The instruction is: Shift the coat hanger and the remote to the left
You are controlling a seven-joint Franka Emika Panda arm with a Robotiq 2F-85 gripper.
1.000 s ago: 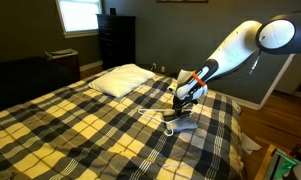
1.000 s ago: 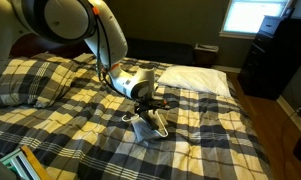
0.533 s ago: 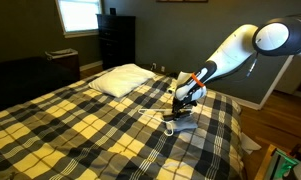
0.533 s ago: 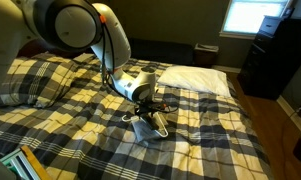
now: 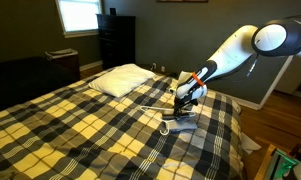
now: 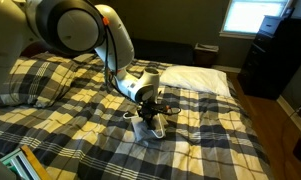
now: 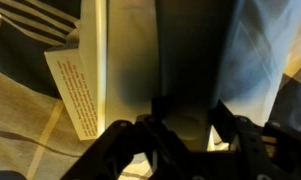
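The robot's gripper should release the remote, now held between its fingers, on the plaid blanket (image 5: 162,159) in front of the coat hanger.
The remote (image 7: 155,70) is a plain dark oblong bar, lying on the plaid bed (image 5: 70,130). My gripper (image 7: 185,125) reaches straight down over it, a dark finger on each long side and both closed in against it. Both exterior views show the gripper (image 5: 180,113) (image 6: 150,116) low on the remote (image 5: 182,127) (image 6: 147,133). The coat hanger (image 6: 129,116) is a thin white outline on the blanket just beside the gripper, partly hidden by it.
A white pillow (image 5: 120,80) (image 6: 195,80) lies at the head of the bed, with a plaid pillow (image 6: 25,80) beside it. A dark dresser (image 5: 115,40) stands by the window. The bed's edge (image 5: 240,140) is close behind the arm.
The fingers have come together from wide open onto the remote's sides. The arm has barely moved.
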